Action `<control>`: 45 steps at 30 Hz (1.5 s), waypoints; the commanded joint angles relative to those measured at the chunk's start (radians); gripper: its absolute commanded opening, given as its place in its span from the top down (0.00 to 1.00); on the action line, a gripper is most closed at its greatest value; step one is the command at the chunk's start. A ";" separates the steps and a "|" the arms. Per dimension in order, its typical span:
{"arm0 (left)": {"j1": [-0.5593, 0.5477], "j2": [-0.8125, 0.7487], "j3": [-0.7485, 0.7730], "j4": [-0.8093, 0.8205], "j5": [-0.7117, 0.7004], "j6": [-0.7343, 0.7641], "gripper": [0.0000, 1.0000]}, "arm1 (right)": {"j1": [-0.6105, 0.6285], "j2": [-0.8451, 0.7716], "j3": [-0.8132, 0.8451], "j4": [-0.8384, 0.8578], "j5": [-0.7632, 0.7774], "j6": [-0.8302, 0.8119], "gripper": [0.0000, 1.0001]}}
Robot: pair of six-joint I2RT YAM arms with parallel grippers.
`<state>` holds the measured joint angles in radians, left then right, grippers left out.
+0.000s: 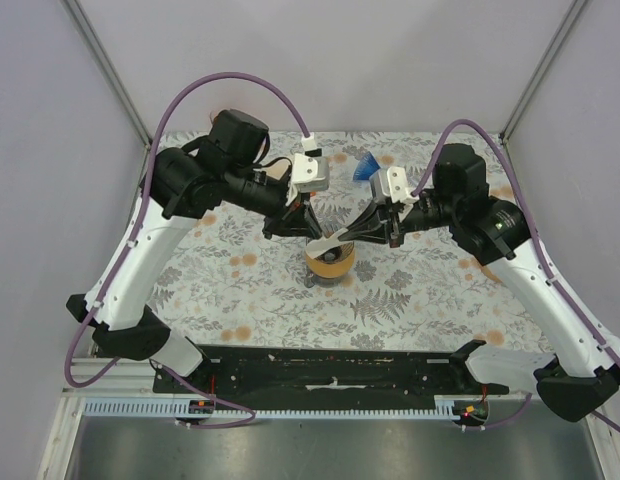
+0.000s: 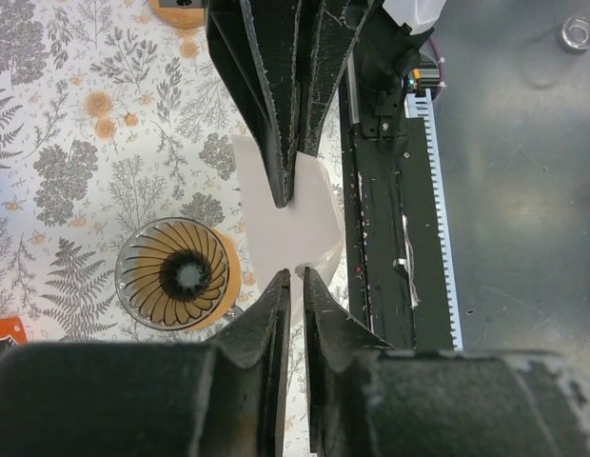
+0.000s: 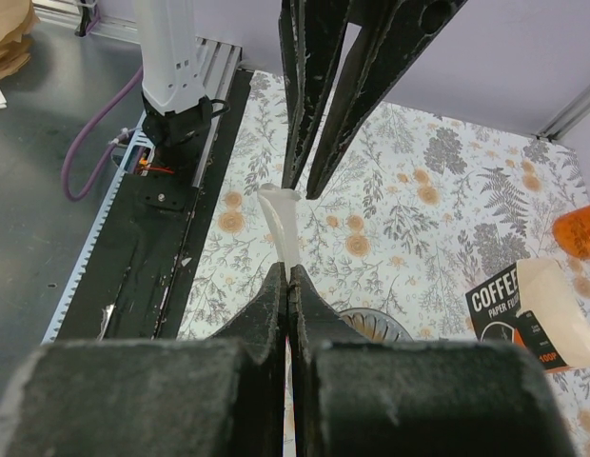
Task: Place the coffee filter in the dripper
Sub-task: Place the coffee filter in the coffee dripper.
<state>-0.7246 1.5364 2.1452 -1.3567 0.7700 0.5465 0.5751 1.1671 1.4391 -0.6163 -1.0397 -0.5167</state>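
The filter's broad side faces onto my left gripper's fingers, so my right gripper needs to turn the filter edge-on before my left gripper pinches the filter's loose edge [image 2: 314,265].
The amber ribbed glass dripper [image 1: 330,264] stands at the table's middle; it also shows in the left wrist view [image 2: 174,273] and, partly hidden, in the right wrist view [image 3: 371,325]. The white paper coffee filter [image 1: 326,246] hangs just above it, off to one side of its mouth. My right gripper [image 3: 289,268] is shut on the filter [image 3: 284,228] at one edge. My left gripper [image 2: 297,272] faces it from the other side, its jaws a narrow slit apart, with the tips at the filter's [image 2: 309,221] opposite edge. I cannot tell whether they pinch any paper.
A black pack of filters [image 3: 523,307] lies at the back of the table beside an orange object [image 3: 579,229]. A blue item [image 1: 366,166] sits behind the grippers. A black rail [image 1: 330,366] runs along the near edge.
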 commanded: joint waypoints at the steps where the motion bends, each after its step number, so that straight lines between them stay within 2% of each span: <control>1: -0.010 0.005 -0.013 -0.012 0.046 -0.023 0.84 | -0.001 0.011 0.044 0.006 0.006 0.018 1.00; 11: -0.012 -0.005 -0.015 -0.047 0.086 0.013 0.70 | -0.001 0.020 0.050 0.012 0.064 0.041 1.00; 15: -0.012 -0.010 -0.015 -0.061 0.060 0.029 0.69 | -0.001 0.023 0.053 0.013 0.070 0.047 1.00; 17: -0.010 -0.013 -0.014 -0.056 0.045 0.030 0.71 | -0.001 0.023 0.053 0.012 0.066 0.049 1.00; 20: -0.012 -0.009 -0.011 -0.044 0.012 0.024 0.82 | -0.001 0.023 0.055 0.013 0.056 0.049 1.00; 26: -0.012 -0.012 0.033 -0.044 -0.116 0.043 0.85 | -0.001 0.014 0.043 0.012 0.056 0.046 1.00; 35: -0.010 -0.013 0.073 -0.067 -0.132 0.056 0.87 | -0.001 0.011 0.040 0.006 0.058 0.043 1.00; 41: -0.012 -0.013 0.070 -0.082 -0.109 0.064 0.96 | -0.001 0.011 0.041 0.007 0.056 0.043 1.00; 45: -0.012 -0.013 0.056 -0.097 -0.086 0.075 0.94 | 0.000 0.009 0.040 0.006 0.059 0.044 1.00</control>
<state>-0.7307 1.5372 2.1872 -1.3575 0.6552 0.5812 0.5751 1.1927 1.4502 -0.6155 -0.9852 -0.4824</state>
